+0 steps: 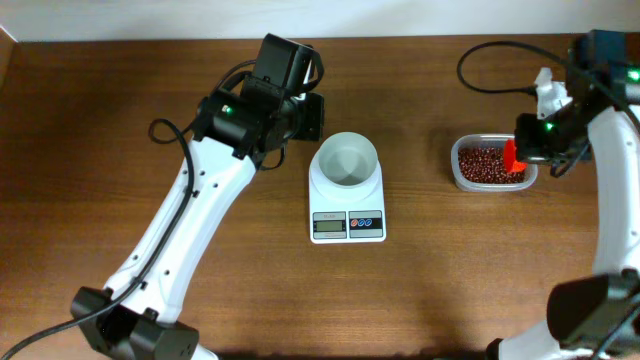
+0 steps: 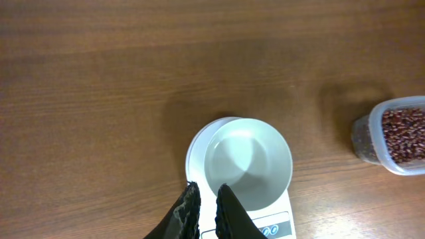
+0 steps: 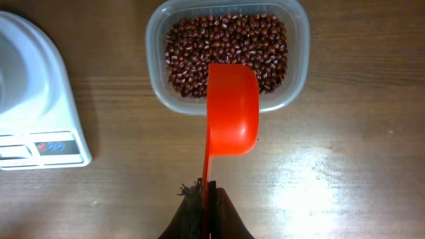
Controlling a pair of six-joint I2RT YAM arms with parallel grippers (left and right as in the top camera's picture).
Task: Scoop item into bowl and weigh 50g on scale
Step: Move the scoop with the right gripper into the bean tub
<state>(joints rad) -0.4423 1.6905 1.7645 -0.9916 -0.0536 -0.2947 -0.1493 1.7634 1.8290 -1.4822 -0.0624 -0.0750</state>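
Note:
The red scoop, its cup now over the tub's near edge, will be let go by my right gripper, so that it lies on the beans in the middle of the clear plastic tub (image 1: pixel 497 162) (image 3: pixel 229 56).
The white bowl (image 1: pixel 348 160) stands empty on the white scale (image 1: pixel 347 226), mid-table. It also shows in the left wrist view (image 2: pixel 247 162), on the scale (image 2: pixel 193 151). My left gripper (image 2: pixel 206 192) hovers at the bowl's far-left side, its fingers slightly apart and holding nothing. The red-brown beans (image 3: pixel 226 36) fill a clear plastic tub (image 3: pixel 154 46) on the right. My right gripper (image 3: pixel 209 189) is shut on the handle of a red scoop (image 3: pixel 232 109). The scoop's cup hangs over the tub's near edge, with no beans showing in it.
The scale's display and buttons (image 3: pixel 40 147) face the table's front. The tub (image 1: pixel 459 168) sits about a hand's width to the right of the scale. A black cable (image 1: pixel 490 50) loops at the back right. The left arm (image 1: pixel 190 200) crosses the table's left half.

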